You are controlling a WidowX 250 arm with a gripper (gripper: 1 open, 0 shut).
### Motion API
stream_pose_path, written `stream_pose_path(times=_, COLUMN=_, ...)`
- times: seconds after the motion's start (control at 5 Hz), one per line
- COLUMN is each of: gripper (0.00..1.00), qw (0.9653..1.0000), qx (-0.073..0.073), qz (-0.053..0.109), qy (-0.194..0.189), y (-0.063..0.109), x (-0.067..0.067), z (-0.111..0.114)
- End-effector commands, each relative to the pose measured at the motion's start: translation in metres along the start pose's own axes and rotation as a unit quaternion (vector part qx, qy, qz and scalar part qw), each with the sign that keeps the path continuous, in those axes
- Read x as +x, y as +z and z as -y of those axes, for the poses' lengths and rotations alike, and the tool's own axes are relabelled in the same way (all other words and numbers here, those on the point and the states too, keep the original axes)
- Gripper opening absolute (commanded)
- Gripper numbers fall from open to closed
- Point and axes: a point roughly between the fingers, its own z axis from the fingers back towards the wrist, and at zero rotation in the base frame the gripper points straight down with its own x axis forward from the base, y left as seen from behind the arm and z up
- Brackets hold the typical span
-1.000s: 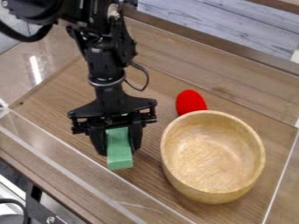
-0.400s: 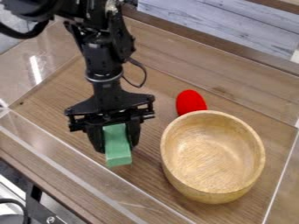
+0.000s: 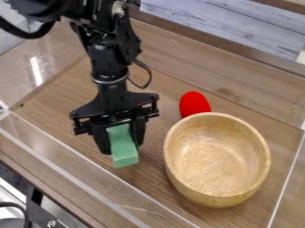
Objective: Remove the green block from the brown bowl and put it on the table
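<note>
My gripper will let go of the green block on the table between the brown bowl and the front clear plastic wall point(image 3: 118, 149). The green block now hangs tilted close to the table.
The green block point(image 3: 123, 151) is a light green bar hanging tilted between my gripper's fingers, its lower end close to the table point(image 3: 238, 80); whether it touches the wood I cannot tell. My gripper point(image 3: 119, 134) points straight down, shut on the block's upper part, left of the brown bowl point(image 3: 217, 118). The bowl is wide, of light tan wood, and has nothing inside it. It stands at the front right of the brown wood-grain table.
A red round object point(image 3: 194, 104) lies just behind the bowl's left rim, right of my gripper. Low clear plastic walls point(image 3: 48, 169) run along the table's front and left edges, close to the block.
The gripper with the green block has only drifted slightly, first a touch left and then back right. The bowl and the red object have not moved.
</note>
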Motion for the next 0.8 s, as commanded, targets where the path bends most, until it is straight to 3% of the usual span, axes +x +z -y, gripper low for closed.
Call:
stream_pose_path(times=0.0, gripper=0.0, qw=0.9996, qx=-0.011, qz=0.018, qy=0.019, y=0.008, x=0.004, z=-0.002)
stream_pose_path(times=0.4, gripper=0.0, qw=0.9991, qx=-0.007, qz=0.024, qy=0.034, y=-0.001, x=-0.001, z=0.009)
stream_pose_path(times=0.6, gripper=0.0, qw=0.9983, qx=-0.005, qz=0.027, qy=0.052, y=0.001, x=-0.003, z=0.002)
